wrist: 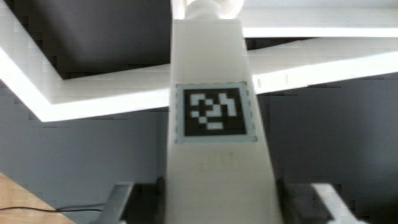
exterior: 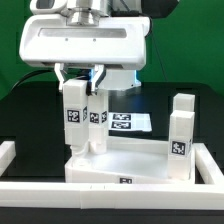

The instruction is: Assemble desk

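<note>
My gripper is going to set the white desk leg, now held upright over that corner, down upright on the desk top's near corner (exterior: 79, 162) and let go of it there, close beside the second tagged leg.
My gripper (exterior: 79, 92) is shut on a white desk leg (exterior: 73, 118) that stands upright over the near corner of the desk top (exterior: 135, 165) on the exterior view's left. In the wrist view this leg (wrist: 215, 110) runs straight out between my fingers (wrist: 128, 200), its square tag facing the camera, with the low white fence (wrist: 107, 88) beyond it. A second tagged leg (exterior: 97, 120) stands close beside the held one. Two more legs (exterior: 183, 110) (exterior: 178, 150) stand upright on the desk top's right side.
The marker board (exterior: 127, 122) lies flat on the black table behind the desk top. A low white fence (exterior: 10, 155) borders the work area along the left, front and right. The bulky arm housing hangs over the left half of the scene.
</note>
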